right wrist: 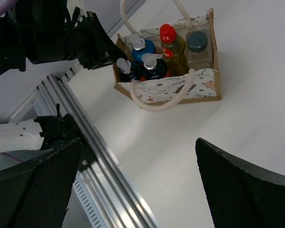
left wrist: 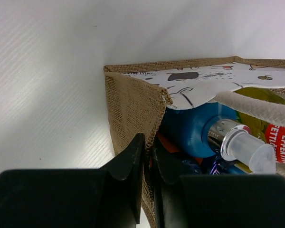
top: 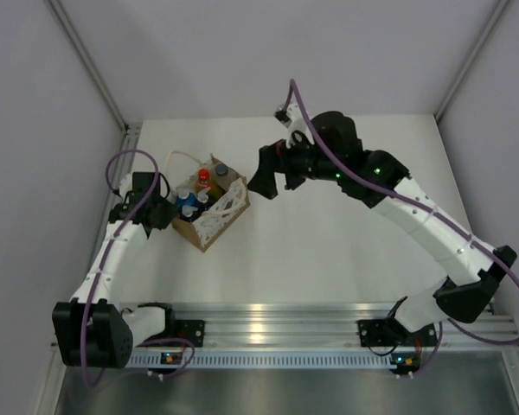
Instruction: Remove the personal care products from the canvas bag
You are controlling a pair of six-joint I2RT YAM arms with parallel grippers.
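Observation:
The yellow bottle's red cap [top: 203,175] [right wrist: 168,34] is inside the canvas bag. My right gripper needs to go to it next and close there.
The canvas bag [top: 214,220] stands upright on the white table, left of centre. It holds all the personal care products. In the right wrist view these are a yellow bottle with a red cap [right wrist: 170,42], a flat whitish bottle with a dark cap [right wrist: 198,46] and three blue-and-orange bottles with pale pump caps [right wrist: 143,47]. My left gripper [left wrist: 149,159] is shut on the bag's near left wall [left wrist: 133,107], one finger outside and one inside. My right gripper [right wrist: 138,147] is wide open and empty, raised above the table to the right of the bag [right wrist: 180,88].
An aluminium rail [top: 259,316] runs along the table's near edge. Grey enclosure walls stand at the left, back and right. A white cord handle [right wrist: 164,102] droops over the bag's near side, and another [left wrist: 256,108] crosses above the bottles.

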